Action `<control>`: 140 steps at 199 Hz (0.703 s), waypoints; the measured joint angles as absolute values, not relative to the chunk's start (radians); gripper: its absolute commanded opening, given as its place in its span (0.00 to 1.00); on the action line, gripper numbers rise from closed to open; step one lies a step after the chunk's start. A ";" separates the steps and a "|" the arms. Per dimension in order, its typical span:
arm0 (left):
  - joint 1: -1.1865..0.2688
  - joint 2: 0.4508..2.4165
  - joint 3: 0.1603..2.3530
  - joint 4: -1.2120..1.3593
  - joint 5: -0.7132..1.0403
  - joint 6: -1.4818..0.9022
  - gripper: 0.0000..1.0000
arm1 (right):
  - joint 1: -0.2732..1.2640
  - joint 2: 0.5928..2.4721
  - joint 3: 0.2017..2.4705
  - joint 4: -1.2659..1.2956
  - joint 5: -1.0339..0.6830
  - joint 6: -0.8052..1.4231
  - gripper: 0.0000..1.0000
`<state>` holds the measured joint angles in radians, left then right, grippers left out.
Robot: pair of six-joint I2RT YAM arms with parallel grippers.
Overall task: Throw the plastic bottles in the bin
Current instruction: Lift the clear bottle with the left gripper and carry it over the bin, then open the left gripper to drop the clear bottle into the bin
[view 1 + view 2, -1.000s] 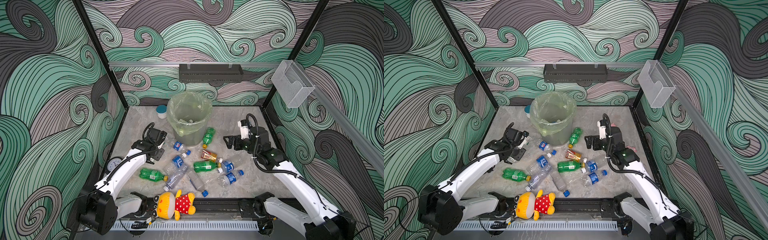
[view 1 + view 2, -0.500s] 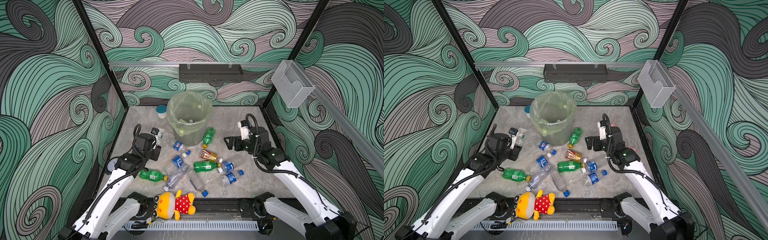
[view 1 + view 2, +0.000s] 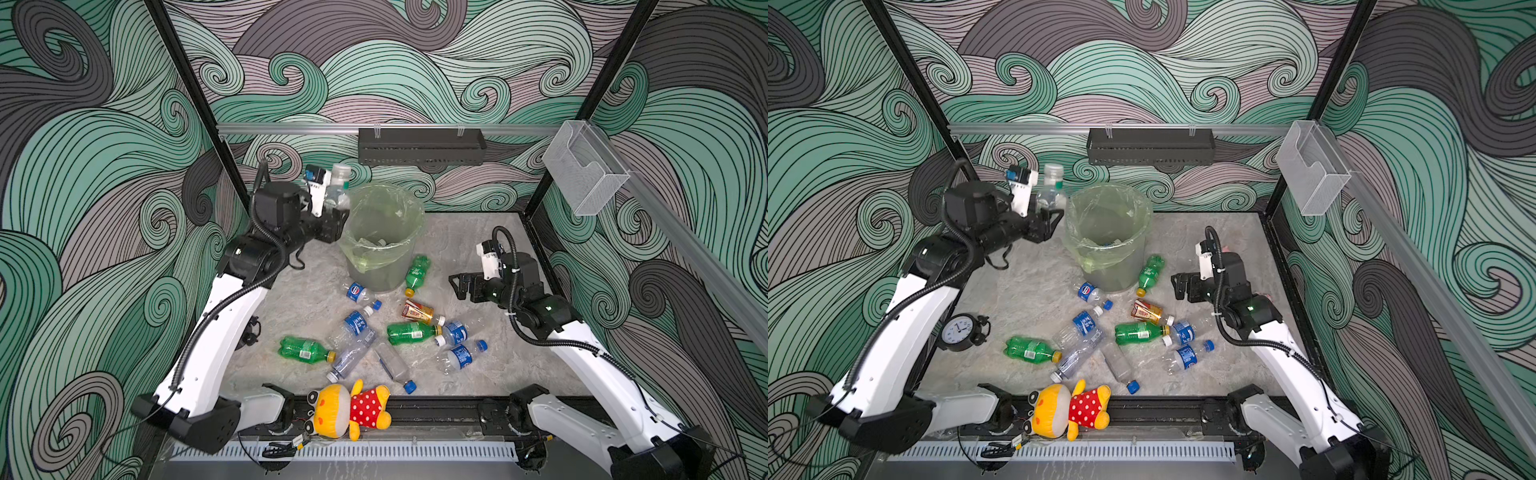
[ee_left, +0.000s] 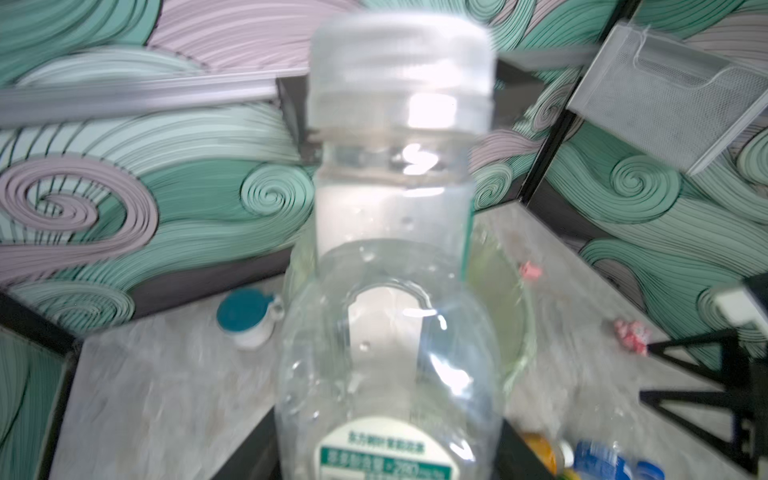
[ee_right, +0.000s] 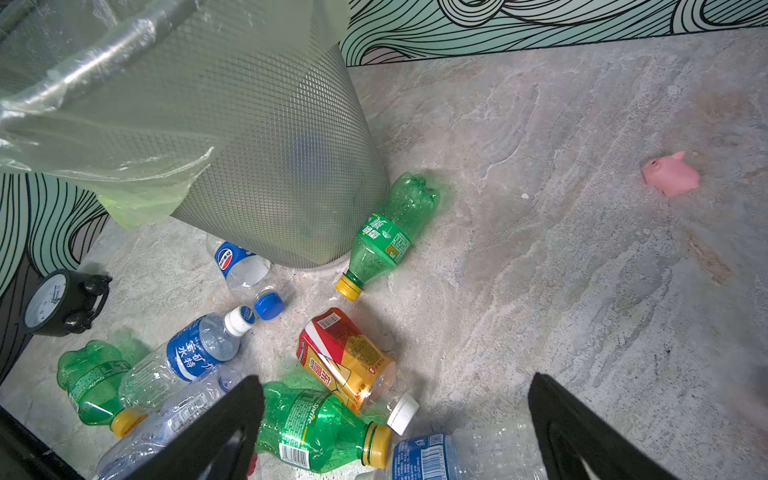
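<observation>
The robot's right gripper should next grab the labelled middle (image 3: 418,311) (image 5: 345,357) of the orange-red bottle, which lies between the two green bottles.
My left gripper (image 3: 334,214) is raised beside the left rim of the bin (image 3: 409,199), a grey bucket lined with a pale green bag, seen in both top views. It is shut on a clear white-capped bottle (image 3: 338,189) that stands upright between the jaws and fills the left wrist view (image 4: 395,291). Several plastic bottles lie on the floor in front of the bin: a green one (image 3: 417,272) against its base, an orange-red labelled one (image 3: 417,311), and blue-labelled clear ones (image 3: 355,322). My right gripper (image 3: 461,286) hangs open, nothing between its fingers, above the orange-red bottle (image 5: 345,357).
A yellow plush toy (image 3: 349,409) lies at the front edge and a black alarm clock (image 3: 961,332) at the left. A white jar with a teal lid (image 4: 245,316) stands to the left of the bin. A pink pig toy (image 5: 671,174) lies at the right. A black tray (image 3: 419,145) and a clear box (image 3: 582,178) hang on the walls.
My left arm has swung up from the floor with the clear bottle to the height of the bin's rim. The right arm has not moved.
</observation>
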<state>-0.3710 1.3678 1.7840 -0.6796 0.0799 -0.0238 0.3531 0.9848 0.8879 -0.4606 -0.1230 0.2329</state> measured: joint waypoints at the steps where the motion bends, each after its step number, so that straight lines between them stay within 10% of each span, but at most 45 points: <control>1: -0.371 1.376 1.793 -0.680 0.082 -0.024 0.73 | 0.353 0.984 0.888 -0.461 -0.123 0.233 1.00; 49: -0.383 1.539 1.783 -0.625 0.130 -0.084 0.98 | 0.353 0.922 0.888 -0.537 -0.115 0.223 1.00; 140: -0.382 0.993 1.337 -0.662 -0.093 -0.107 0.99 | 0.353 1.016 0.905 -0.701 -0.168 0.189 0.97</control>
